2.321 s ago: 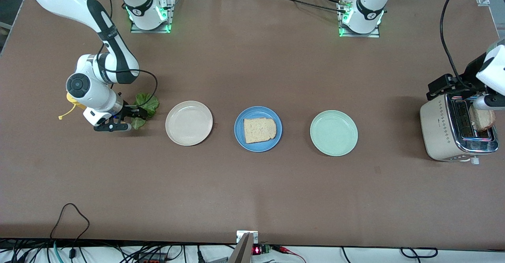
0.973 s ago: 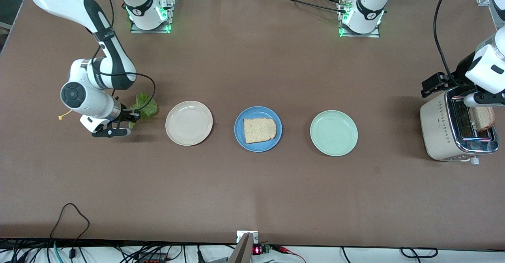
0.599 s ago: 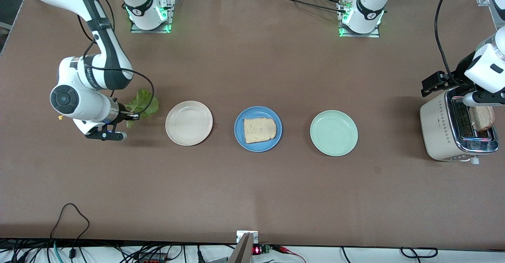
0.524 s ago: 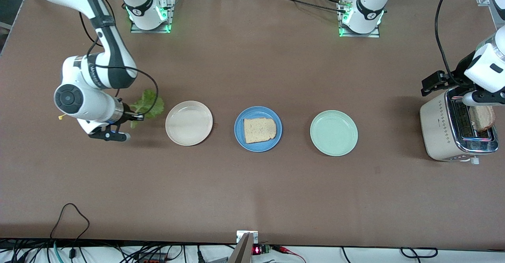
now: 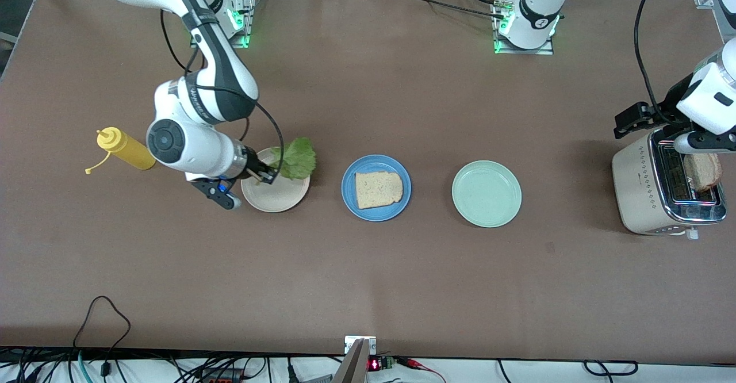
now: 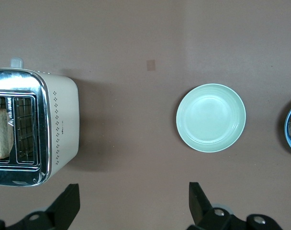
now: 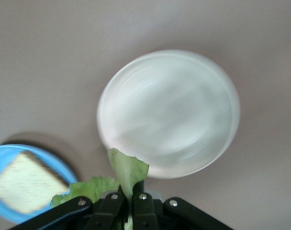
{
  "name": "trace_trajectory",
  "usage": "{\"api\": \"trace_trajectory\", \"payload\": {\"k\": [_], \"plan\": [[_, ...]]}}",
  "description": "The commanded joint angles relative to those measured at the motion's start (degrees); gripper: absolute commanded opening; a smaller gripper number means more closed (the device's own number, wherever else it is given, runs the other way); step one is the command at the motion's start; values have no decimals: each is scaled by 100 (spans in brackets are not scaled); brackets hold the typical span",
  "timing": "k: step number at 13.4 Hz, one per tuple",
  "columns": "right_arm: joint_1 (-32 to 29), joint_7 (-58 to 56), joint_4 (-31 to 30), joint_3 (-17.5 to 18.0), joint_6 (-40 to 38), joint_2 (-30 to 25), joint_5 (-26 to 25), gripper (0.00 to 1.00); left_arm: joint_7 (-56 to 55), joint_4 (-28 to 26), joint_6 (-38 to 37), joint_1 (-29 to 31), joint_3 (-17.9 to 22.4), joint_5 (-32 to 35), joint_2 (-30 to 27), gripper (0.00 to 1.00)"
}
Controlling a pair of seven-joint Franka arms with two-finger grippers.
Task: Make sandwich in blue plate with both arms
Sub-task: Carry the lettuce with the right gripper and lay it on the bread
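The lettuce leaf is for the sandwich. Next, my right gripper lets go of it on top of the bread slice on the blue plate [image 5: 379, 183] [image 7: 28, 184].
The blue plate [image 5: 376, 188] sits mid-table with one bread slice [image 5: 378, 190] on it; both also show in the right wrist view, plate [image 7: 4, 155] and bread [image 7: 26, 182]. My right gripper [image 5: 265, 175] is shut on a ruffled green lettuce leaf [image 5: 298, 159] and holds it in the air over the cream plate [image 5: 275, 192]. The right wrist view shows the leaf [image 7: 128, 170] pinched between the shut fingers [image 7: 131, 199]. My left gripper [image 6: 133, 203] is open and empty, raised beside the toaster [image 5: 661, 190]. A second bread slice [image 5: 702, 171] stands in a toaster slot.
A pale green plate [image 5: 486, 194] lies between the blue plate and the toaster. A yellow squeeze bottle [image 5: 125, 149] lies toward the right arm's end. Cables hang along the table's front edge.
My right gripper has carried the lettuce from beside the yellow bottle toward the table's middle, to over the cream plate. The yellow bottle has come into fuller view. The left arm has held still.
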Motion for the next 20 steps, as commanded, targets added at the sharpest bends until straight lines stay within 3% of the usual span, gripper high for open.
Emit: {"api": "trace_trajectory", "payload": {"k": [1,3,8,15,17,19,20], "plan": [[409,1129,813,-43,-57,698,442,0,111,-28,-77,14,31,44,-90,100],[551,1667,1165,-43,13,1041,618,0,120,-28,-59,31,31,36,-90,100],[964,2301,1211,-43,1067,1384,944,3,120,-28,-42,32,31,36,-90,100],[1359,2311,1289,-43,1745,1727,1067,8,94,-28,-59,23,31,36,-81,100],[1412,2241,1377,-43,1763,1842,1050,14,94,-28,-59,23,22,27,-81,100],[1413,2232,1378,-43,1746,1877,1024,56,94,-19,-42,32,31,27,-55,100],[1413,2223,1378,-43,1745,1877,997,68,94,-19,-33,32,31,27,-46,100]]}}
